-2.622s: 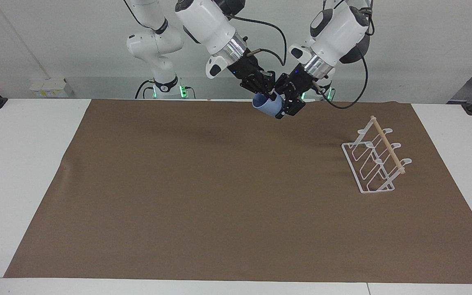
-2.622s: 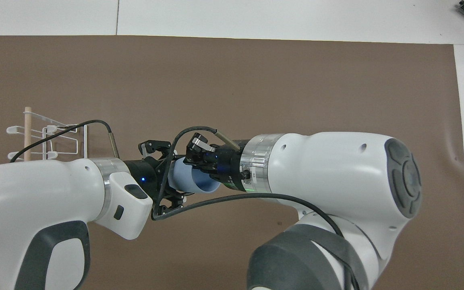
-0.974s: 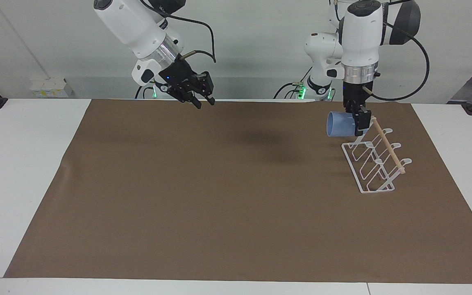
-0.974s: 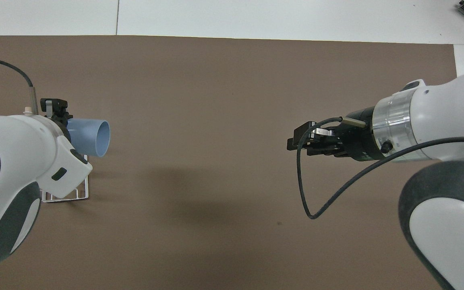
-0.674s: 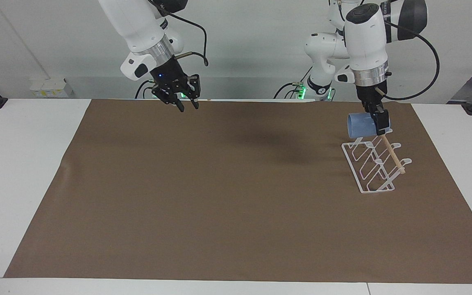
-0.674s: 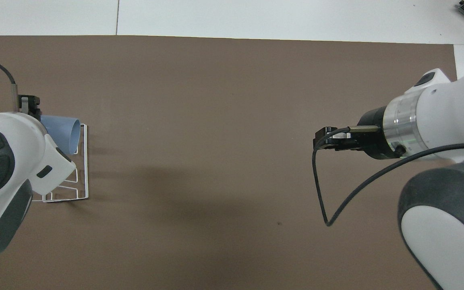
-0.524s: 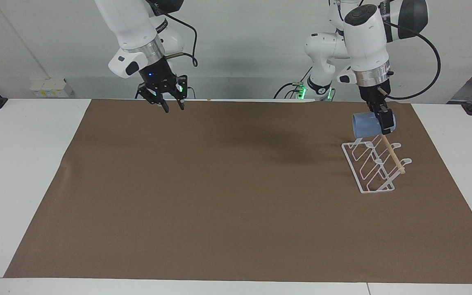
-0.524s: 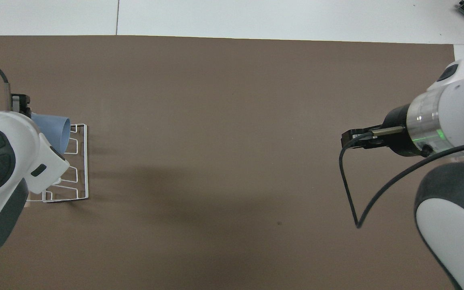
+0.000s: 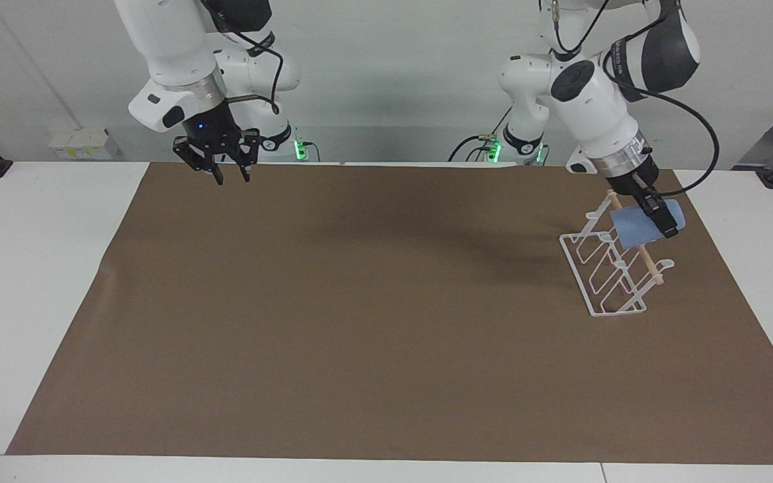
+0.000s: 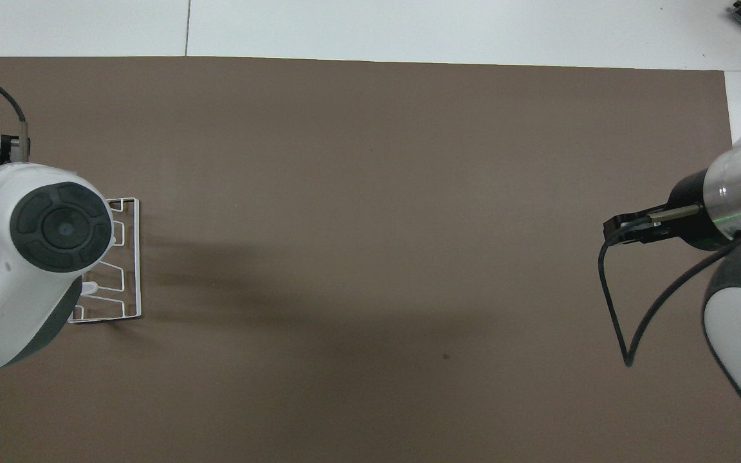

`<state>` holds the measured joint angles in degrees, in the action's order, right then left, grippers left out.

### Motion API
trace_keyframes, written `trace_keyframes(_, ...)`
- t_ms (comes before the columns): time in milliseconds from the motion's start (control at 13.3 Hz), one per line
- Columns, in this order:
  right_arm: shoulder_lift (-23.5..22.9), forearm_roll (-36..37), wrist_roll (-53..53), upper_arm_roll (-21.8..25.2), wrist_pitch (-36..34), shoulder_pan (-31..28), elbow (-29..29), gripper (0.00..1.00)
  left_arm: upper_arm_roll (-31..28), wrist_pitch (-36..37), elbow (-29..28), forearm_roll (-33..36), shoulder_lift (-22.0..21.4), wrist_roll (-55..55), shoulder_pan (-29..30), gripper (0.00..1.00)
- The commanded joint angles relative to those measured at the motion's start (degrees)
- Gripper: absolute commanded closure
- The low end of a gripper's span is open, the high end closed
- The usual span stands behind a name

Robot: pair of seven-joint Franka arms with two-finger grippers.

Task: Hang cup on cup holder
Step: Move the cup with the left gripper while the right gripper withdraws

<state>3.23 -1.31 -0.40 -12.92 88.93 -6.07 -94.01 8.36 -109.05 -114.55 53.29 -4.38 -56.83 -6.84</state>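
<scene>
It's too early to open my left gripper to release the cup, which it still holds and next needs to lower onto the cup holder's end nearer the bare white table (image 10: 109, 215).
The cup (image 9: 631, 229), a small light-blue tumbler, hangs tilted on its side over the wooden dowel (image 9: 648, 263) of the cup holder (image 9: 621, 264). The holder is a white wire rack standing on the mat toward the left arm's end. My left gripper (image 9: 661, 220) is shut on the cup. I cannot tell whether the cup touches the rack. In the overhead view the left arm hides the cup, and only the cup holder's base (image 10: 131, 257) shows. My right gripper (image 9: 230, 176) is open and holds nothing. It waits above the mat's edge at the right arm's end (image 10: 610, 226).
A brown mat (image 9: 359, 302) covers most of the white table (image 9: 24, 282). A black cable loop (image 10: 621, 321) hangs from the right arm's wrist above the mat.
My left gripper carried the cup from beside the rack to over its dowel and tilted it. The right arm drew back toward its own end of the table.
</scene>
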Motion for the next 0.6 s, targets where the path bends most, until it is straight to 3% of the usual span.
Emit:
trace_keyframes(0,0.5,0.9,-0.8,-0.7,-2.4,-3.3,-0.4,0.37,0.0,2.7,-1.1,6.4,0.9,4.6,-1.2,1.00)
trace_keyframes(75,0.7,0.8,-1.0,-0.7,-2.4,-4.4,-1.0,0.24,0.0,3.7,-1.2,7.2,1.5,4.9,-1.5,1.00)
trace_keyframes(300,0.7,0.7,-1.2,-0.4,-2.4,-5.4,-1.1,0.03,0.0,3.8,-4.4,10.6,1.8,10.8,-2.3,1.00)
trace_keyframes(524,0.7,0.5,-1.2,-0.5,-2.1,-5.7,-1.1,0.00,-0.1,1.4,-6.5,12.5,1.9,11.9,-1.3,1.00)
